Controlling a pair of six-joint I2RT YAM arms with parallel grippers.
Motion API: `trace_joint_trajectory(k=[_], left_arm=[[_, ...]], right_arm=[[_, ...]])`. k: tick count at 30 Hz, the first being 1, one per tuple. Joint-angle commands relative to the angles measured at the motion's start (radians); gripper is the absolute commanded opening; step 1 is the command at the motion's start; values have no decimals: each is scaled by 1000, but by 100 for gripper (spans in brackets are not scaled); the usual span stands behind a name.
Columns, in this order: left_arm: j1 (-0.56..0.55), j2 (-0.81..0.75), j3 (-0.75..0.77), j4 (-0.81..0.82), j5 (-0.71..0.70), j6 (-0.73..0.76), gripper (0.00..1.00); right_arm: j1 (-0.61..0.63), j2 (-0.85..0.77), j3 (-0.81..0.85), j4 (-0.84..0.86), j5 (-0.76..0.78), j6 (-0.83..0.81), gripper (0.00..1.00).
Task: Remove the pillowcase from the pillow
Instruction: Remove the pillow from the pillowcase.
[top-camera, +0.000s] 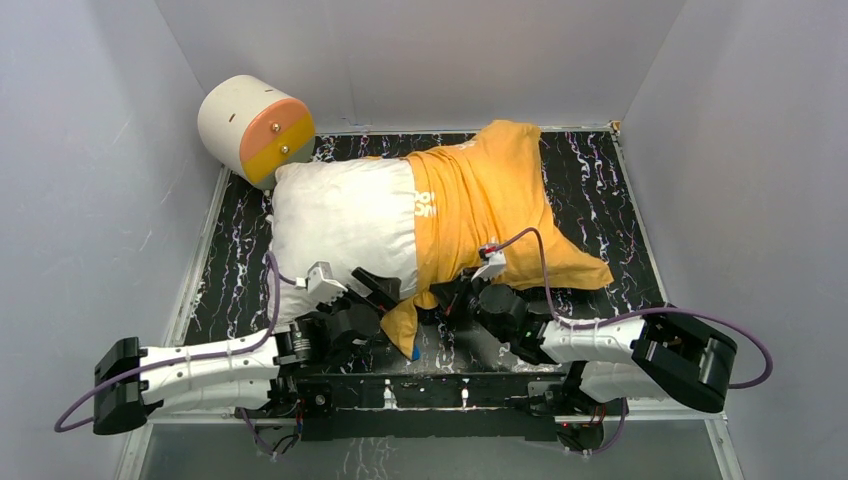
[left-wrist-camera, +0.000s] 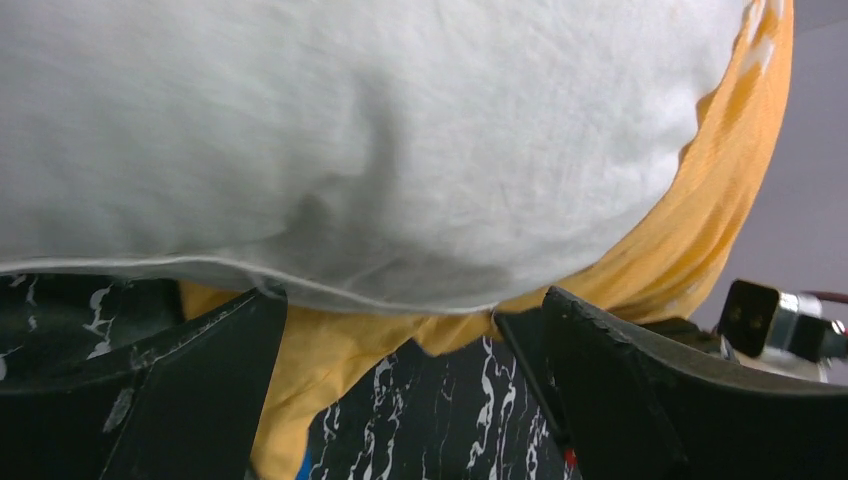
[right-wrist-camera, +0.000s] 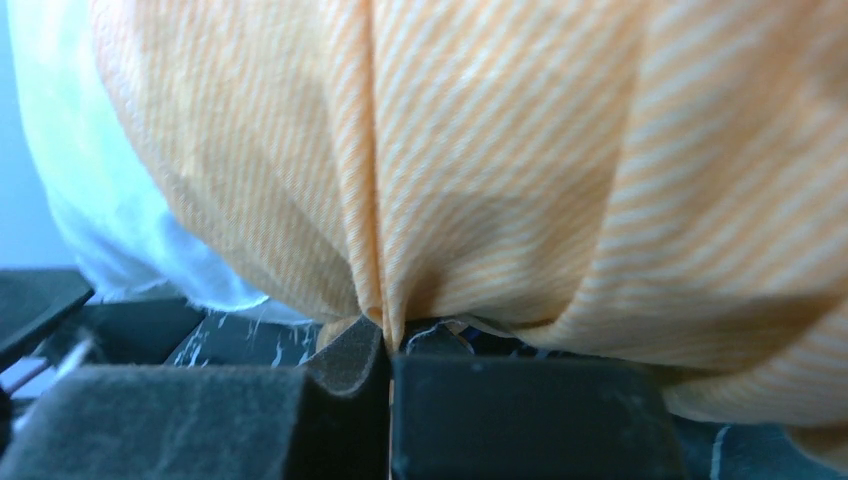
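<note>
I should take the pillowcase closer to the trailing end (top-camera: 545, 270) while my left gripper pulls the pillow, as my right gripper is pinching it near its open edge.
The white pillow (top-camera: 340, 215) lies across the table with its left half bare. The orange-yellow pillowcase (top-camera: 490, 190) covers its right half, bunched and trailing to the near right. My left gripper (top-camera: 375, 290) is open at the pillow's near edge. In the left wrist view its fingers (left-wrist-camera: 200, 390) stand wide apart under the pillow (left-wrist-camera: 380, 140), and a flap of the pillowcase (left-wrist-camera: 720, 200) hangs between them. My right gripper (right-wrist-camera: 388, 345) is shut on a pinched fold of the pillowcase (right-wrist-camera: 500, 150) at its near edge, with the pillow (right-wrist-camera: 110, 220) to the left.
A cream cylinder with an orange-yellow end (top-camera: 255, 128) leans in the back left corner. The black marbled table (top-camera: 600, 190) is boxed in by grey walls on three sides. A blue tip of the fabric (top-camera: 415, 352) hangs near the arm bases.
</note>
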Motion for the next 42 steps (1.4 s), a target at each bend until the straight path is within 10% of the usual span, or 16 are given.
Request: trace_joint_trajectory(k=[1,5,11,14,22,26,31,34,42], left_arm=[[87,108,32,135,-68,23,98],[329,220,58,164,217,93,97],[366,170,0,217,261,252,0],[366,124,-32,162,223,258,0],[369,-8,-5,-128,49,228,0],[371,-82,4,-207,13,248,0],[372,-104,14,-112,112,358,0],[371,-101,23,-106,163,352,0],[371,-108,33,-127,169,353,0]], right_arm=[[123,-4,51,125,28,-32,0],[191,-12,66,89,74,-68,0],[209,-111,8,-34,205,9,0],[209,-209,-27,-167,345,62,0],[205,-511,94,-1227,697,578,0],[203,-639,117,-1140,588,294,4],[203,-571,175,-949,261,35,42],[203,-517,239,-1118,242,178,70],[202,-449,290,-1565,439,642,76]])
